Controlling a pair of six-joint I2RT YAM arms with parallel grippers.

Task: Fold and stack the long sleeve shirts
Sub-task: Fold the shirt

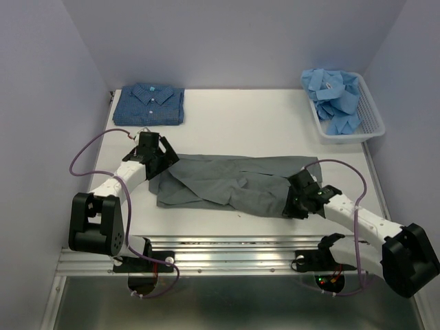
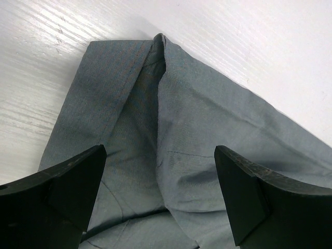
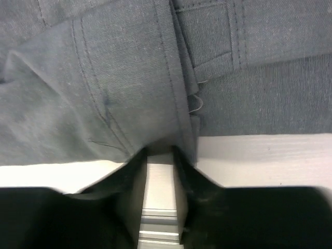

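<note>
The grey shirt's sleeve lies slanted past the near edge of the shirt's body, so my right gripper will take the sleeve's cuff (image 3: 179, 124), lift it and carry it toward the far edge of the shirt's body.
A grey long sleeve shirt (image 1: 234, 182) lies spread lengthwise across the middle of the table, partly folded over itself. My left gripper (image 1: 159, 159) hangs open over its left end, and the wrist view shows both fingers wide apart above a folded edge of the grey cloth (image 2: 207, 129), with nothing between them. My right gripper (image 1: 297, 199) is at the shirt's near right hem (image 3: 119, 78). Its fingers (image 3: 158, 153) stand a narrow gap apart and are blurred, with the hem at their tips. A folded dark blue patterned shirt (image 1: 149, 104) rests at the back left.
A white slatted basket (image 1: 375, 117) at the back right holds several crumpled light blue shirts (image 1: 337, 96). A metal rail (image 1: 227, 247) runs along the table's near edge, just below the right gripper. Walls close in the table on three sides.
</note>
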